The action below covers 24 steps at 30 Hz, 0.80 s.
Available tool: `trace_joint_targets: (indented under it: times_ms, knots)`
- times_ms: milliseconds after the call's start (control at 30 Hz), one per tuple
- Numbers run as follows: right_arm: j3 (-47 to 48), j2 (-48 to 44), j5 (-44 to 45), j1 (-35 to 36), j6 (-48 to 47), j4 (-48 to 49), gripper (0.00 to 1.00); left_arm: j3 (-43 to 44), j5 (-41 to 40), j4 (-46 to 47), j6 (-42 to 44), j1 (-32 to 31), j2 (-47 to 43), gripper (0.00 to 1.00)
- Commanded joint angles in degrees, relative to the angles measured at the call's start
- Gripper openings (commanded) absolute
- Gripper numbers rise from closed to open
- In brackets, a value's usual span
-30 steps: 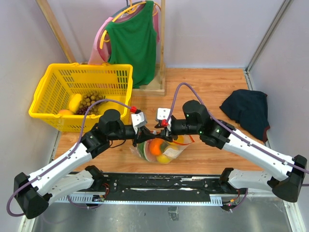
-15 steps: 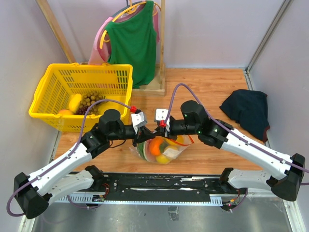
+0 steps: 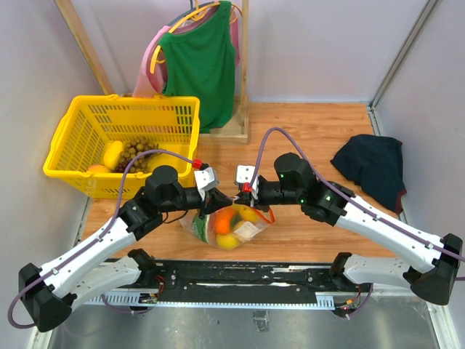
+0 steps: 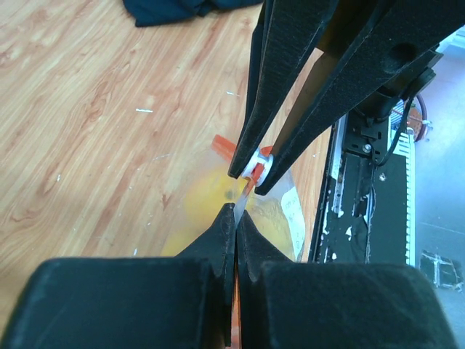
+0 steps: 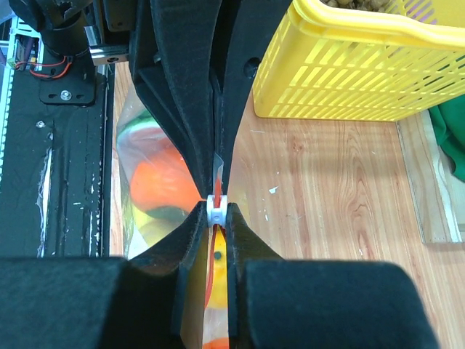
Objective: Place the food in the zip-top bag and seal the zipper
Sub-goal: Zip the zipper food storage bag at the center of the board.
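Observation:
I can see my left gripper pinching only the clear plastic beside the red-orange zipper, so next I open it and grab the zipper itself [image 4: 251, 186] before my right gripper pulls the slider.
The zip-top bag [image 3: 234, 231] hangs between both arms near the table's front edge, with orange, yellow and green food [image 3: 221, 222] inside. My left gripper [image 3: 223, 199] is shut on the bag's mouth edge [image 4: 240, 205]. My right gripper [image 3: 235, 196] faces it tip to tip. It is shut on the small white slider [image 5: 216, 206] of the red-orange zipper [image 4: 223, 147]. In the right wrist view the orange food [image 5: 156, 174] shows through the plastic to the left of my fingers.
A yellow basket [image 3: 120, 138] holding more fruit stands at the back left. A wooden rack [image 3: 234, 127] with a green shirt [image 3: 200, 65] is behind the bag. A dark navy cloth heap [image 3: 372, 166] lies at the right.
My right gripper has closed on the white slider. The bag has shifted a little to the left.

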State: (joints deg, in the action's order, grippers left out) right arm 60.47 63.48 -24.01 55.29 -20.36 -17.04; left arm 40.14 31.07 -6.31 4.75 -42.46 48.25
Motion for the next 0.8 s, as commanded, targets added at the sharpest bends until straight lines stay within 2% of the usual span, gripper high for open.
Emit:
trace_joint_targets:
  times_ms: [0,133,233,333,533,767]
  knots:
    - [-0.8,-1.0,2.0,-0.2,-0.3,-4.0,0.01,0.2,-1.3,3.0,-0.4,0.3,-1.8,0.00]
    - [0.6,-0.5,0.6,-0.1,-0.2,-3.9,0.01,0.7,0.9,2.6,0.3,0.3,-0.7,0.02]
    - [2.5,0.3,-0.6,-0.2,-0.2,-4.3,0.01,1.2,2.4,2.5,0.7,0.3,0.6,0.16]
    - [4.7,1.5,-1.6,-0.1,-0.4,-5.7,0.01,1.9,3.4,2.6,1.3,0.3,1.9,0.24]
    - [7.5,2.9,-2.2,0.0,-0.7,-7.9,0.01,3.1,4.6,3.6,2.1,0.3,3.6,0.29]
    - [10.2,3.9,-2.2,-0.1,-2.1,-10.9,0.01,5.6,6.1,3.3,3.9,0.3,5.2,0.24]
